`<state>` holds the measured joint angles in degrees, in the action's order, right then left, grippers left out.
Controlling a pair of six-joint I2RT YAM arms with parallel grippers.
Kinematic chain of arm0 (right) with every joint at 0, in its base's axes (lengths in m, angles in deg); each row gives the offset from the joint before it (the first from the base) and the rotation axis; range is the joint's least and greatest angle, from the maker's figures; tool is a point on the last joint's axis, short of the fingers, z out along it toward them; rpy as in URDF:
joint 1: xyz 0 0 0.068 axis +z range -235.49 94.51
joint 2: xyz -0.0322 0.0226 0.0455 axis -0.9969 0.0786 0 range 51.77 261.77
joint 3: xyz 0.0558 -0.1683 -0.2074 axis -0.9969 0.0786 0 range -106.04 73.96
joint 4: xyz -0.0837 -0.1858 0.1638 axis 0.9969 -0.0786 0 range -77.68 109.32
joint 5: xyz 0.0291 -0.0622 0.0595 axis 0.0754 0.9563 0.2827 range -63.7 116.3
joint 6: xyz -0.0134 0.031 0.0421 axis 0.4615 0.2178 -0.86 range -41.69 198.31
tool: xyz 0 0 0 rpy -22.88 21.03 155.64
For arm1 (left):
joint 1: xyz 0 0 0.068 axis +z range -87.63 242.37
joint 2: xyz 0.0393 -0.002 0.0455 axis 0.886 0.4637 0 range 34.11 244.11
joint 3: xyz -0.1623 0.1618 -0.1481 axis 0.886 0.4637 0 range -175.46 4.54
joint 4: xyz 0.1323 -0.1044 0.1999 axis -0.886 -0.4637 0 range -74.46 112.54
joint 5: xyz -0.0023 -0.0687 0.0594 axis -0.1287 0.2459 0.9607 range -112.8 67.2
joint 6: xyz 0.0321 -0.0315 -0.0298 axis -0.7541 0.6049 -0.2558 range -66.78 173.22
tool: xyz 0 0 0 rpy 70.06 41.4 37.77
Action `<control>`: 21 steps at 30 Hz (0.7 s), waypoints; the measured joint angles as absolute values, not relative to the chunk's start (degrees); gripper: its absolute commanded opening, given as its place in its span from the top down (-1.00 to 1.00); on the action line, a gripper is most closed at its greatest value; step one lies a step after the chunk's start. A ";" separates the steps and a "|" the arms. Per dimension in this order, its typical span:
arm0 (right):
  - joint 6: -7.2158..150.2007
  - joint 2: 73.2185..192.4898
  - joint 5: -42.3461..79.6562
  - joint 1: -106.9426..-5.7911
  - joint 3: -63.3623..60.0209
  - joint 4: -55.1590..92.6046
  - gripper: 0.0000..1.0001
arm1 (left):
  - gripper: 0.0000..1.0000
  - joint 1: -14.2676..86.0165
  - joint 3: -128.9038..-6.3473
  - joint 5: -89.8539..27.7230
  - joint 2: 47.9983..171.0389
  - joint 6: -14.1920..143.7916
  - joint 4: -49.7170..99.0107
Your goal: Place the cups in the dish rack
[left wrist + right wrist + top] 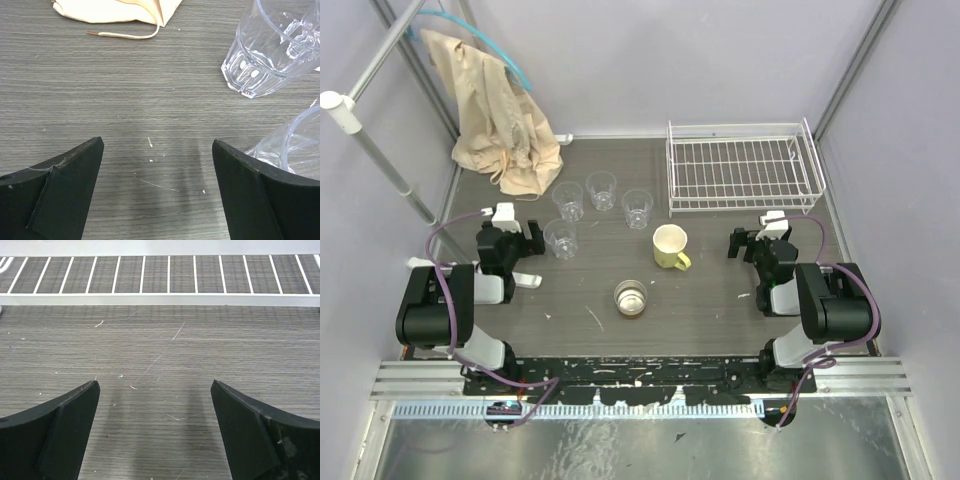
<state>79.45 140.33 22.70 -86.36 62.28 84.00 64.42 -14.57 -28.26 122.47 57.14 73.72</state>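
Note:
My left gripper needs to grab the clear cup nearest the dish rack next by its rim (pixel 624 201), on the side that faces the other clear cups.
Several clear faceted cups stand at mid-table: one (pixel 568 199), one (pixel 601 189), one (pixel 637 207) and a nearer one (pixel 560 238). A pale yellow mug (pixel 670 246) with a handle stands right of them, and a small metallic cup (pixel 631 297) sits nearer the front. The white wire dish rack (pixel 744 166) is at the back right, with nothing in it. My left gripper (pixel 507 232) is open, just left of the nearest clear cup (pixel 295 147); another clear cup (pixel 267 50) stands beyond. My right gripper (pixel 767 238) is open over bare table, just short of the rack's front edge (pixel 160 299).
A beige cloth (pixel 500 115) hangs from a pole at the back left and spills onto the table; its hem and cord (pixel 122 22) lie ahead of the left gripper. Grey walls close in the table on three sides.

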 measured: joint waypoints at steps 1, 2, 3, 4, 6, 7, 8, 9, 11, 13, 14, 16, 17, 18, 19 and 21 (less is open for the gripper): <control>79.45 140.33 22.70 -86.36 62.28 84.00 -0.99 | -0.96 64.42 -14.57 -28.26 122.47 57.14 73.74; 79.45 140.33 22.70 -86.36 62.28 84.00 -0.99 | -0.96 64.42 -14.57 -28.26 122.47 57.14 73.74; 79.45 140.33 22.70 -86.36 62.28 84.00 -0.99 | -0.96 64.42 -14.57 -28.26 122.47 57.17 73.72; 79.45 140.33 22.70 -86.36 62.28 84.00 -0.99 | -0.96 64.42 -14.57 -28.26 122.47 57.17 73.74; 79.45 140.33 22.70 -86.36 62.28 84.00 -0.99 | -0.96 64.42 -14.57 -28.26 122.47 57.14 73.74; 79.45 140.33 22.70 -86.36 62.28 84.00 -0.99 | -0.96 64.42 -14.57 -28.26 122.47 57.14 73.72; 79.45 140.33 22.70 -86.36 62.28 84.00 -0.99 | -0.96 64.42 -14.57 -28.26 122.47 57.14 73.72; 79.45 140.33 22.70 -86.36 62.28 84.00 -0.99 | -0.96 64.42 -14.57 -28.26 122.47 57.17 73.74; 79.45 140.33 22.70 -86.36 62.28 84.00 -0.99 | -0.96 64.42 -14.57 -28.26 122.47 57.17 73.74; 79.45 140.33 22.70 -86.36 62.28 83.98 -0.99 | -0.96 64.42 -14.57 -28.26 122.47 57.14 73.74; 79.45 140.33 22.72 -86.36 62.28 83.98 -0.99 | -0.96 64.42 -14.57 -28.26 122.47 57.14 73.74; 79.26 140.33 23.29 -86.36 62.28 83.98 -0.99 | -0.96 64.42 -14.57 -28.26 122.47 57.17 73.72; 79.04 140.30 23.88 -86.36 62.28 83.96 -0.99 | -0.96 64.42 -14.57 -28.26 122.47 57.14 73.74; 78.73 140.15 24.73 -86.36 62.28 83.81 -0.99 | -0.96 64.42 -14.57 -28.24 122.47 57.14 73.74; 78.36 139.61 25.59 -86.36 62.28 83.28 -0.99 | -0.96 64.42 -14.57 -28.19 122.45 57.19 73.70; 77.84 136.81 27.03 -86.36 62.30 81.07 -0.99 | -0.96 64.40 -14.83 -27.95 121.55 57.43 71.84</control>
<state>77.84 136.81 27.03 -86.36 62.30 81.07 64.40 -14.83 -27.95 121.55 57.43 71.84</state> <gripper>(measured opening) 0.996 0.979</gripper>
